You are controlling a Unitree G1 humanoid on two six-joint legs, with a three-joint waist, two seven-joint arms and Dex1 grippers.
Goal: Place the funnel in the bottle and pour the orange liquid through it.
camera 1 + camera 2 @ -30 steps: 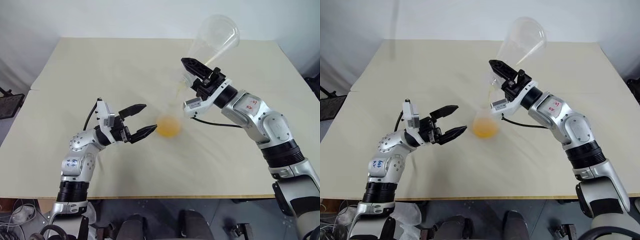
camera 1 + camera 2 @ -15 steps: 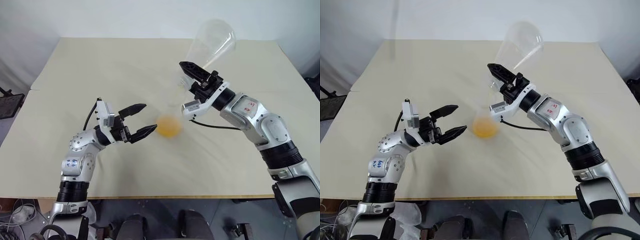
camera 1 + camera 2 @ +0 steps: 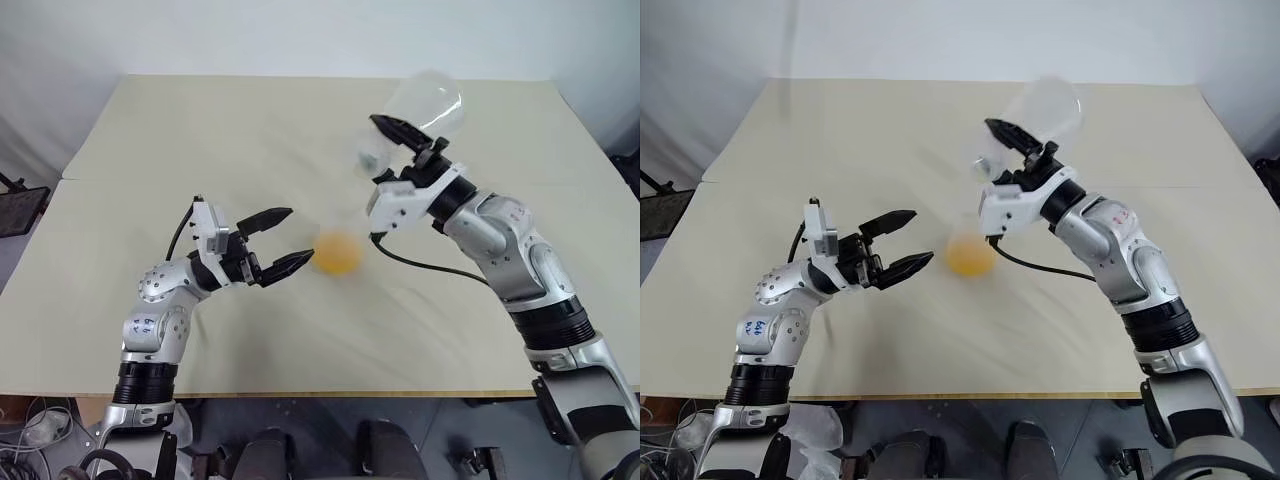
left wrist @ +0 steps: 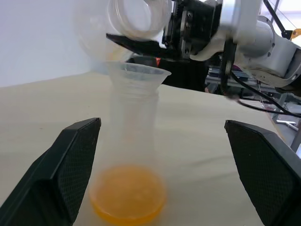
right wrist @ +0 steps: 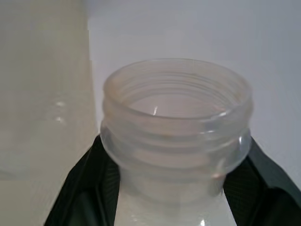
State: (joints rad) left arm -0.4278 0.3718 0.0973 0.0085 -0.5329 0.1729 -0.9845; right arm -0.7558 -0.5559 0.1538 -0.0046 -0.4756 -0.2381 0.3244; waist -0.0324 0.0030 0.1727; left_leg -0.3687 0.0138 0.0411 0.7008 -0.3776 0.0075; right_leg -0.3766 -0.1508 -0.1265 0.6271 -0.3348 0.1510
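The clear flask in my right gripper is empty. Next, I let go of it with that gripper on the pale table (image 3: 449, 240) beside the bottle, by the black cable.
The bottle (image 4: 132, 141) stands on the table with the funnel (image 4: 137, 75) seated in its neck. The orange liquid (image 3: 337, 252) pools in its wide base. My left gripper (image 3: 298, 235) hangs open just left of the bottle's base, its fingertips pointing at the bottle and stopping just short of it. My right gripper (image 3: 385, 140) is shut on the threaded neck (image 5: 176, 122) of an empty clear flask (image 3: 425, 100). It holds the flask tilted in the air above and behind the funnel.
The pale table (image 3: 200, 130) stretches wide around the bottle, with its front edge (image 3: 330, 392) near me. A black cable (image 3: 430, 268) loops under my right wrist. Dark equipment stands off the table's left side (image 3: 20, 205).
My right wrist has rolled and risen slightly, swinging the empty flask from steeply tipped over the funnel to a flatter tilt. The left gripper and the bottle have stayed put.
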